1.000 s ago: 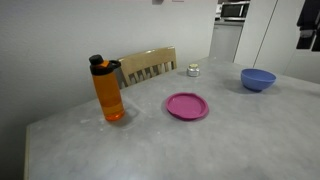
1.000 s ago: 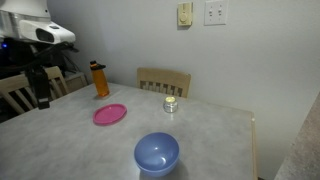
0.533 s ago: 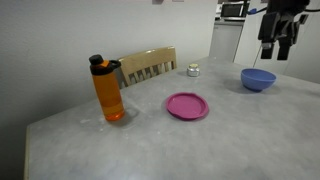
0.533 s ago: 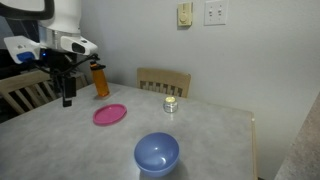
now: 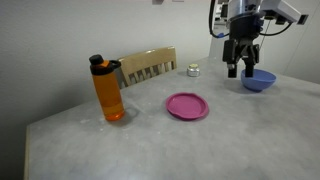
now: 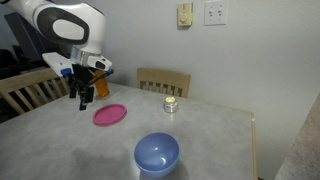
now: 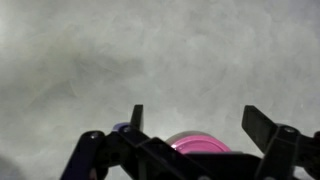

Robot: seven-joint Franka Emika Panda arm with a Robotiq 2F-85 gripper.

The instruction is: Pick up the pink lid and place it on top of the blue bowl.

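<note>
I will next close my gripper on the pink lid's edge (image 5: 190, 95) nearest the small silver round object.
The pink lid (image 5: 187, 106) lies flat on the grey table, and it shows in both exterior views (image 6: 110, 114). The blue bowl (image 5: 258, 79) (image 6: 157, 153) stands upright and empty, away from the lid. My gripper (image 5: 240, 68) hangs open and empty above the table. It is off to one side of the lid (image 6: 84, 101), not touching it. In the wrist view the two fingers (image 7: 200, 122) are spread wide, and the lid's top edge (image 7: 200, 145) shows between them at the bottom, partly hidden by the gripper body.
A tall orange bottle (image 5: 108, 90) stands near the table's edge, close behind my gripper in an exterior view (image 6: 100, 84). A small silver round object (image 5: 193, 70) sits by a wooden chair back (image 5: 148, 66). The table's edge (image 6: 250, 130) lies beyond the bowl.
The arm has swung in from the edge of both exterior views and now hangs lower and closer to the lid. The lid, bowl and bottle have not moved.
</note>
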